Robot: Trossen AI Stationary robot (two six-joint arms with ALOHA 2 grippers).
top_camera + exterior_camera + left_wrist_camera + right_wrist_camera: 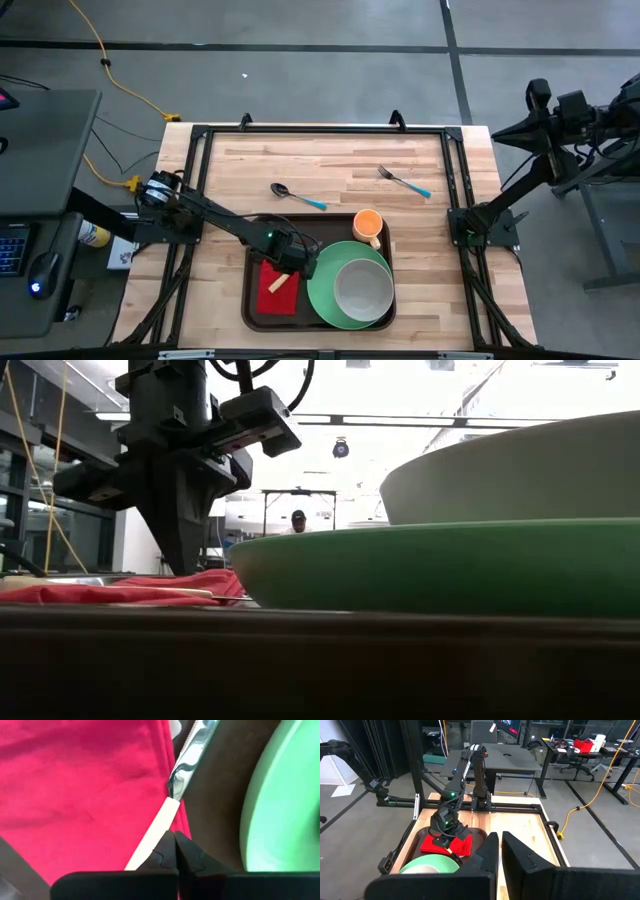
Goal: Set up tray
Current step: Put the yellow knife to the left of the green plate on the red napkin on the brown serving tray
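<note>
The knife lies slanted with its blade past the napkin's edge. My left gripper will take hold of the cream handle (156,831), lift the knife and set it down along the napkin.
The dark brown tray (250,300) lies at the table's near middle. On it are a red napkin (272,300), a green plate (322,290) carrying a pale bowl (363,288), and an orange cup (368,224). A knife (278,284) with a cream handle lies on the napkin. My left gripper (176,851) is shut and points down over the napkin's edge nearest the plate, beside the knife's handle (155,830). My right gripper (499,852) waits at the table's right edge, its fingers a narrow gap apart. My left gripper points down with its shut fingertips (167,847) right beside the knife's handle, close to where the blade (192,750) begins. The knife lies flat on the napkin (75,780). I cannot tell whether the fingertips touch the handle or the cloth.
A spoon (298,196) and a fork (404,181), both blue-handled, lie on bare wood beyond the tray. In the low view the plate (450,565) and bowl (520,470) stand right of the left gripper (185,560). A person shows far off in the room.
</note>
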